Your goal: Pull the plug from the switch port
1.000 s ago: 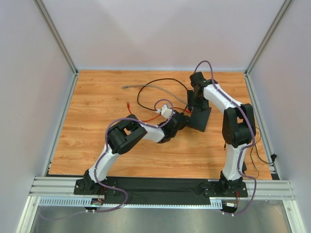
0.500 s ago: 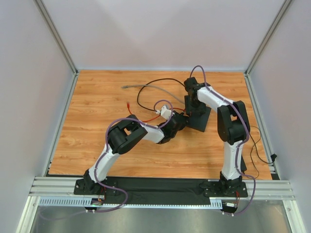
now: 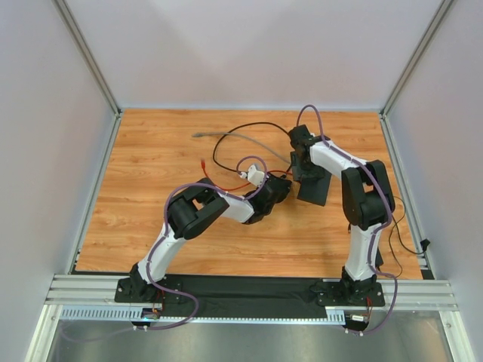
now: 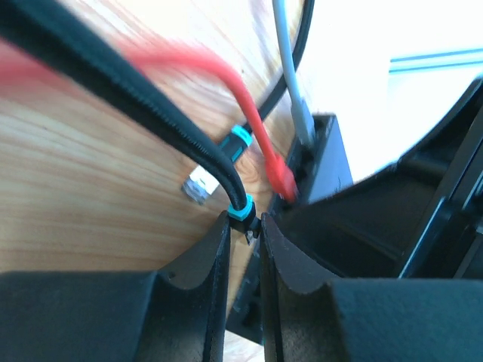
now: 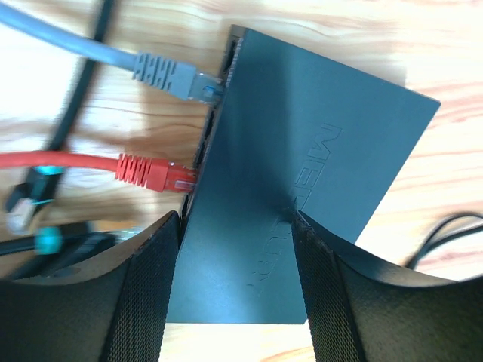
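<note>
My left gripper is going to let go of the black cable's plug on the wood (image 3: 190,197) just in front of the red cable's loose end.
The switch (image 3: 318,191) is a flat black box on the wooden table; it fills the right wrist view (image 5: 302,151). My right gripper (image 3: 306,173) (image 5: 238,219) is open over the switch, one finger at its port edge and the other over its top. A grey plug (image 5: 175,78) and a red plug (image 5: 151,173) sit in its ports. My left gripper (image 3: 282,187) (image 4: 244,222) is shut on the plug (image 4: 241,208) of a black braided cable with a teal collar, right beside the port face (image 4: 317,162). Its tip is not in a port.
A loose clear plug with a teal collar (image 4: 199,183) lies on the wood near my left fingers. Black (image 3: 243,127), grey (image 3: 226,136) and red (image 3: 226,183) cables loop left of the switch. A thin black cord (image 3: 407,243) trails at the right wall.
The right arm's wrist has come down and nearer over the switch, and the switch has turned and shifted slightly right, away from my left gripper. The left arm has stayed put.
</note>
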Available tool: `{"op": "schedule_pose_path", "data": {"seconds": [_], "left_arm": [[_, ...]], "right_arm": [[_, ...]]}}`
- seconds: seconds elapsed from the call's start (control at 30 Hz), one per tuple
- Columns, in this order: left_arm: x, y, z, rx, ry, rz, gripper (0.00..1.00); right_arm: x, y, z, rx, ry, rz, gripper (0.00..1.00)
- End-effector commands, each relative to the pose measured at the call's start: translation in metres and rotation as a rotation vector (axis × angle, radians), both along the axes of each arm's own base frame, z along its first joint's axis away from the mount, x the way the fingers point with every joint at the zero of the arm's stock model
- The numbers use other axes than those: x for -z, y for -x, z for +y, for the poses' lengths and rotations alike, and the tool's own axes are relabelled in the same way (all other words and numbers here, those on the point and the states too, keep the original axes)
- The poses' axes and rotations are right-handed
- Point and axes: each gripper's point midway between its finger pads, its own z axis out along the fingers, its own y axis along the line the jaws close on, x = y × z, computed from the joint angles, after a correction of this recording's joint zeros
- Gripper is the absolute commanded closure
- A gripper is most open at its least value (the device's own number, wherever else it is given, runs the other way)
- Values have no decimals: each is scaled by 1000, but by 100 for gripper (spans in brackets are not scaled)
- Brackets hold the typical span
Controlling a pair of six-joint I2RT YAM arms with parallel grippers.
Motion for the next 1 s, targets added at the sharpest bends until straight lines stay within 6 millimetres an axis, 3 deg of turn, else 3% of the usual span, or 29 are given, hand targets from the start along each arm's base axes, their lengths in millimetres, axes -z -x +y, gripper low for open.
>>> {"op": "schedule_pose_path", "data": {"seconds": [0.0,0.3,0.33,0.4,0.43,0.53,0.77,0.97], "left_arm": [[19,-4,17,-35,-71,-10,100],[2,8,16,31,-46,-43,100],[-10,10,15,49,-32,-55,100],[-18,17,20,70,-36,-66,100],[-37,19,19,93,-29,-96,100],[-62,29,24,150,-22,-137,100],[-79,45,57,138,-31,-169,100],[-110,36,85,135,-123,-245,100]], "right_arm": [[30,36,-42,60,62,155,38],[9,23,-30,77,-118,64,38],[7,22,-30,79,-126,61,38],[5,21,-36,96,-128,60,38],[5,21,-38,101,-131,62,38],[4,20,-38,110,-152,59,38],[4,18,-38,112,-148,63,38],[9,21,-40,116,-140,73,38]]}}
